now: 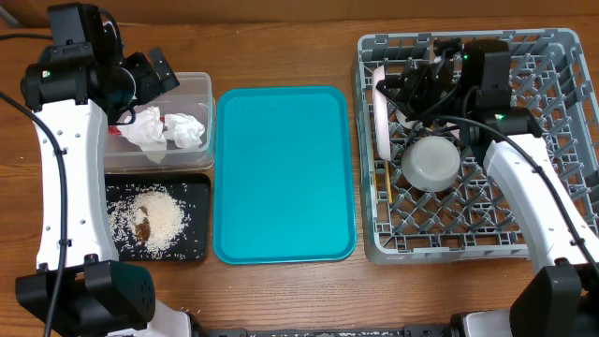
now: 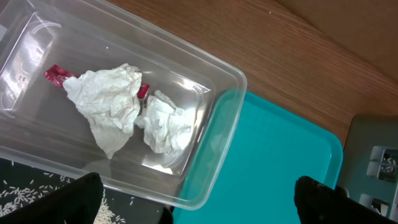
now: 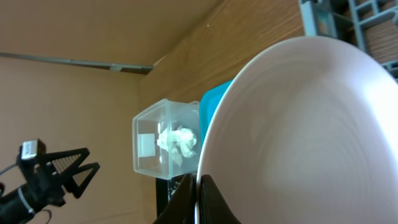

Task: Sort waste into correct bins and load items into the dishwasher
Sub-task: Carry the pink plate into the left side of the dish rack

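Note:
The pale pink plate stands tight along the dish rack's side, so my right gripper should retake it and turn it into the rack's back corner [image 1: 395,54].
My right gripper [image 1: 395,91] is shut on the rim of the pale pink plate [image 1: 382,120], which stands on edge at the left side of the grey dish rack [image 1: 562,112]. In the right wrist view the fingers [image 3: 198,200] pinch the plate [image 3: 298,137]. A grey-white bowl [image 1: 431,161] sits in the rack beside it. My left gripper [image 1: 154,75] is open and empty above the clear tub [image 1: 201,94]. The tub [image 2: 224,81] holds two crumpled napkins [image 2: 109,102] and a red wrapper [image 2: 56,73]. The black tray [image 1: 197,220] holds rice [image 1: 166,215] and a brown scrap [image 1: 142,227].
The teal serving tray [image 1: 281,168] lies between the bins and the rack with nothing on it. A thin wooden stick [image 1: 379,183] lies along the rack's left edge. The pink bowl and cup do not show. Right arm cables hang over the rack.

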Controlling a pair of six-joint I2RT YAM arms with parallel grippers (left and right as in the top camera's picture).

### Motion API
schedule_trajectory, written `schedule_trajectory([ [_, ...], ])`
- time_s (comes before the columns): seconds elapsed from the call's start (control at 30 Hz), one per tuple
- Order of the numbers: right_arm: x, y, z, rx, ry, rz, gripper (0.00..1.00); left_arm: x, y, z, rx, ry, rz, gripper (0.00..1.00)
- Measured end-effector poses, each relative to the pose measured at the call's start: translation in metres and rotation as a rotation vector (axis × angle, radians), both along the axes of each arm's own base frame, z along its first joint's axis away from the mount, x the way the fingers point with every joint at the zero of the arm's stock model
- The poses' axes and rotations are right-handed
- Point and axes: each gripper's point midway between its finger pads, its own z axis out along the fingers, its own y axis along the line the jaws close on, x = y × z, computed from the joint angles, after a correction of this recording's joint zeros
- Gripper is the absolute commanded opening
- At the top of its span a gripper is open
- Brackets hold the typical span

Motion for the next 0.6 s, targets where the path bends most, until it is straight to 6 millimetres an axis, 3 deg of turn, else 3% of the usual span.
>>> schedule_trajectory([
  [0.27,0.003,-0.007,-0.006,-0.034,0.013,-0.042,0.05,0.000,0.000,0.000,0.000,0.000,0.000,1.00],
  [0.33,0.005,-0.010,-0.008,-0.056,0.009,-0.055,0.10,0.000,0.000,0.000,0.000,0.000,0.000,1.00],
  [0.47,0.008,-0.018,-0.013,-0.117,-0.015,-0.074,0.30,0.000,0.000,0.000,0.000,0.000,0.000,1.00],
  [0.6,0.011,-0.024,-0.016,-0.183,-0.054,-0.074,0.34,0.000,0.000,0.000,0.000,0.000,0.000,1.00],
])
